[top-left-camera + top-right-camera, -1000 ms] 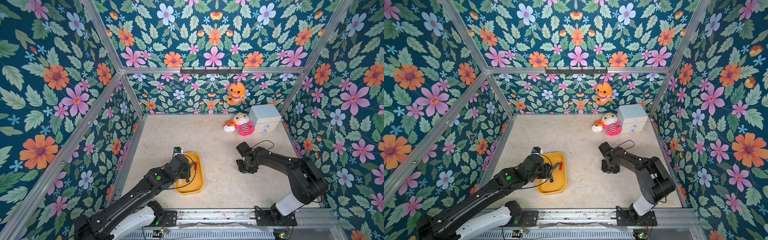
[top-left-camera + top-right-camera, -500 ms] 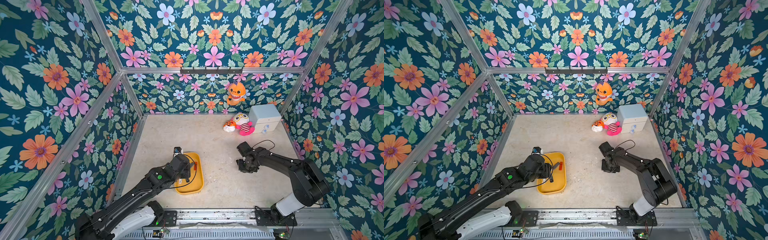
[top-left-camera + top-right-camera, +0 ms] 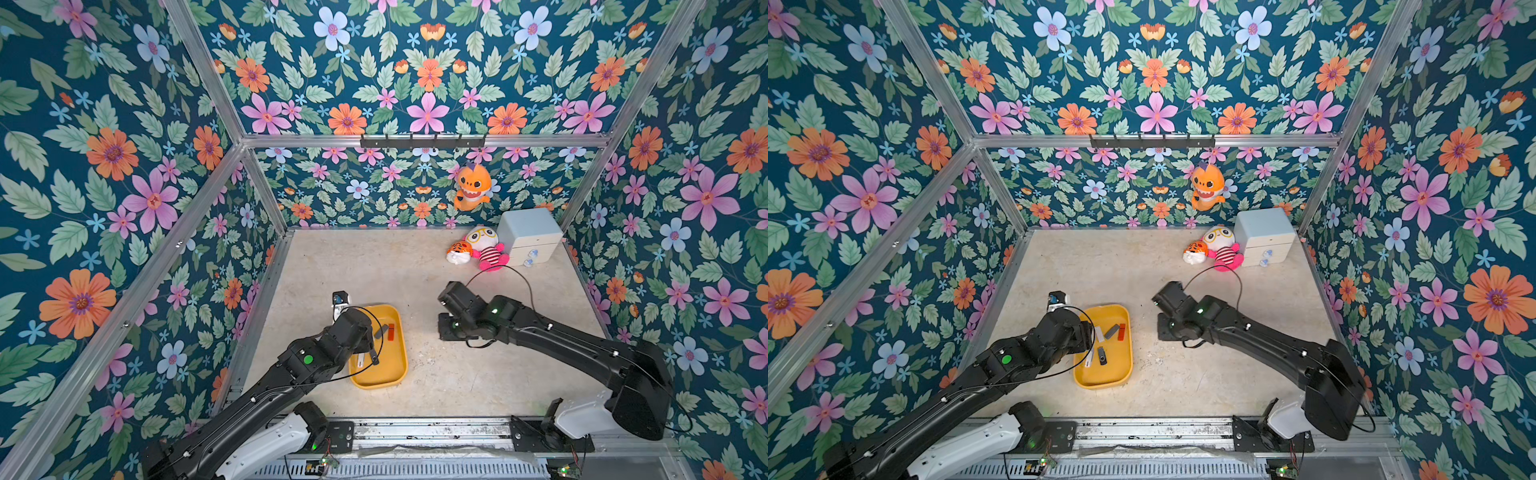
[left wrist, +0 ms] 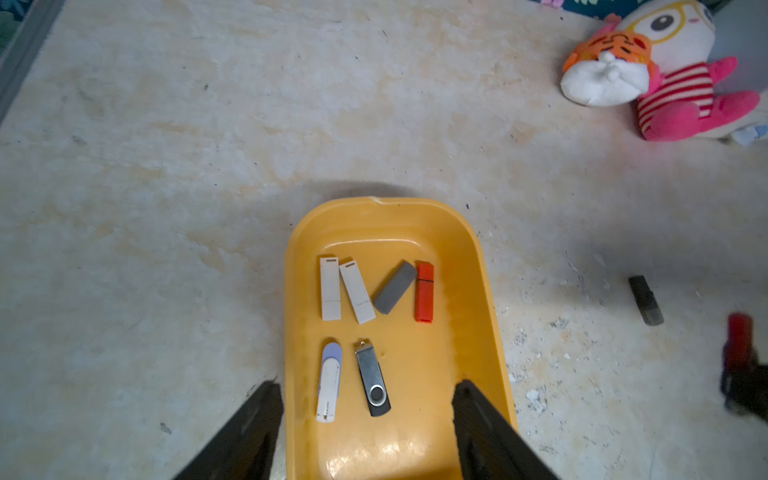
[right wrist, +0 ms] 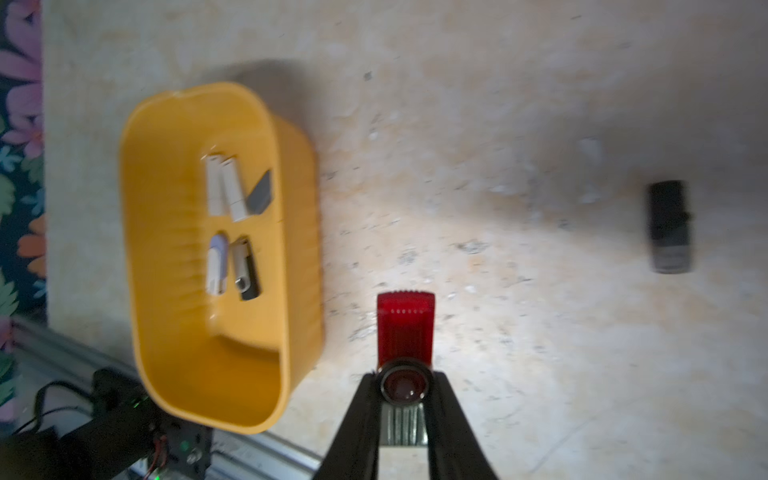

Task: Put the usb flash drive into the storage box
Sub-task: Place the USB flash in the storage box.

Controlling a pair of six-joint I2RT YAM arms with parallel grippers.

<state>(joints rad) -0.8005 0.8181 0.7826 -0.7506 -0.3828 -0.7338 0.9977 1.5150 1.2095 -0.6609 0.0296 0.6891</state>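
Note:
The red usb flash drive will go down from my right gripper in the storage box (image 3: 384,354) (image 5: 272,277) beside the black-silver swivel drive.
The storage box (image 3: 376,384) is a yellow oblong tray near the left front of the floor, seen in both top views (image 3: 1100,384). Several usb flash drives lie in it: two white (image 4: 330,289), a grey (image 4: 395,286), an orange-red (image 4: 424,293), a white-lilac (image 4: 330,380) and a black-silver swivel one (image 4: 372,380). My left gripper (image 4: 368,384) hangs open over the tray's near end, holding nothing. My right gripper (image 5: 404,382) is shut on a red usb flash drive (image 5: 405,328), just right of the tray (image 5: 129,208). A black drive (image 5: 669,226) lies on the floor further right.
A pale drawer cabinet (image 3: 528,237) and two plush toys (image 3: 482,249) sit at the back right. An orange plush (image 3: 471,187) hangs on the back wall. A small white-and-black device (image 3: 340,300) is mounted on my left wrist. Patterned walls enclose the floor.
My right gripper's jaws have closed on the red drive, and that wrist has lifted and moved well to the left. The left arm stays over the tray with its jaws a little wider.

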